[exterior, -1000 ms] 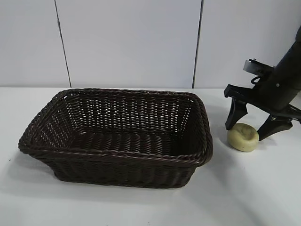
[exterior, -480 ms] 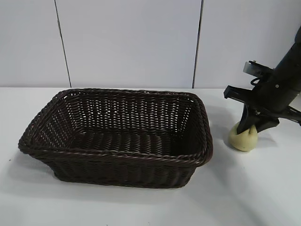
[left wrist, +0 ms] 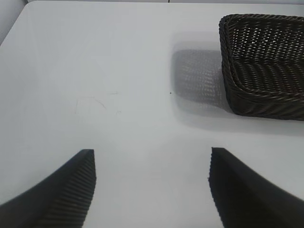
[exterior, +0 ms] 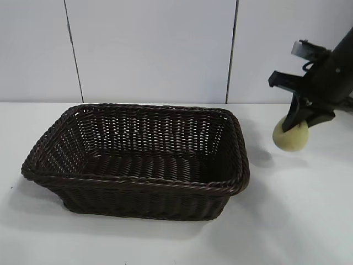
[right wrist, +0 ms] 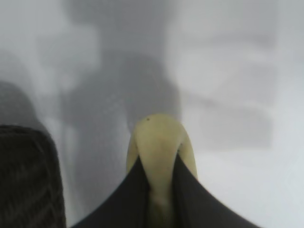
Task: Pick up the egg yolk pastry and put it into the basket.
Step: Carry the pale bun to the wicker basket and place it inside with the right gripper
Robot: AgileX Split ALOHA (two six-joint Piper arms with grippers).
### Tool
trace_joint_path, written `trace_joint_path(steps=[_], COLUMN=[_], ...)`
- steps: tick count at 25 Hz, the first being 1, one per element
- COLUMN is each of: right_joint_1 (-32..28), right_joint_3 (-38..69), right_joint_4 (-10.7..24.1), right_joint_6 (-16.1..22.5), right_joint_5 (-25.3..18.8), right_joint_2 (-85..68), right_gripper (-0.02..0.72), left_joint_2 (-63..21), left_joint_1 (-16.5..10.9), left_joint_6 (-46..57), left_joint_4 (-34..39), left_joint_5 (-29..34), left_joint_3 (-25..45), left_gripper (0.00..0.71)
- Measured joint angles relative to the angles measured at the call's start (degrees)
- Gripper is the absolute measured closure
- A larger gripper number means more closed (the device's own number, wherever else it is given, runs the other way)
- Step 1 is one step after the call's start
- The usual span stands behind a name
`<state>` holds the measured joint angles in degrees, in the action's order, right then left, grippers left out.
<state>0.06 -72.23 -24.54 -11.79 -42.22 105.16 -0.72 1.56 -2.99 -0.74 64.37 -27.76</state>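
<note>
I will release the egg yolk pastry, now hanging above the white table, with my right gripper on the basket's bottom (exterior: 155,166), near its near side's middle.
The pale yellow egg yolk pastry (exterior: 290,138) hangs above the white table to the right of the basket (exterior: 237,154), squeezed between the black fingers of my right gripper (exterior: 298,122), which is shut on it. In the right wrist view the pastry (right wrist: 159,142) bulges out past the two fingers of that gripper (right wrist: 160,164), with the basket's rim (right wrist: 28,180) close beside it. The dark brown wicker basket has nothing inside. My left gripper (left wrist: 152,164) is open over bare table, away from the basket (left wrist: 266,61).
White table (exterior: 298,221) all around the basket, with a pale panelled wall (exterior: 149,49) behind. The pastry's shadow (exterior: 259,157) falls on the table beside the basket's right end.
My right gripper closed on the pastry where it lay on the table, then lifted it up off the surface. The left arm has not moved.
</note>
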Motion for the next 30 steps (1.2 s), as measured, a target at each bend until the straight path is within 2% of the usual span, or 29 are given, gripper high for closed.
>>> trace_joint_path(steps=[6, 14, 18, 25, 30], right_joint_1=[0.0, 1.4, 6.5, 17.7, 25.5], right_joint_3=[0.0, 0.0, 0.0, 0.0, 0.0], right_joint_4=[0.0, -1.0, -1.6, -2.1, -2.4], right_joint_6=[0.0, 0.0, 0.0, 0.0, 0.0], right_joint_5=[-1.9, -3.3, -2.7, 0.9, 5.3], right_joint_2=[-8.2, -9.7, -9.7, -9.7, -9.7], right_gripper=[0.636, 0.637, 0.638, 0.638, 0.638], left_joint_2=[0.0, 0.0, 0.0, 0.0, 0.0], left_joint_1=[0.0, 0.0, 0.0, 0.0, 0.0], left_joint_6=[0.0, 0.0, 0.0, 0.0, 0.0], left_joint_4=[0.0, 0.0, 0.0, 0.0, 0.0], left_joint_5=[0.0, 0.0, 0.0, 0.0, 0.0], left_joint_3=[0.0, 0.0, 0.0, 0.0, 0.0], left_gripper=[0.213, 0.213, 0.213, 0.213, 0.213])
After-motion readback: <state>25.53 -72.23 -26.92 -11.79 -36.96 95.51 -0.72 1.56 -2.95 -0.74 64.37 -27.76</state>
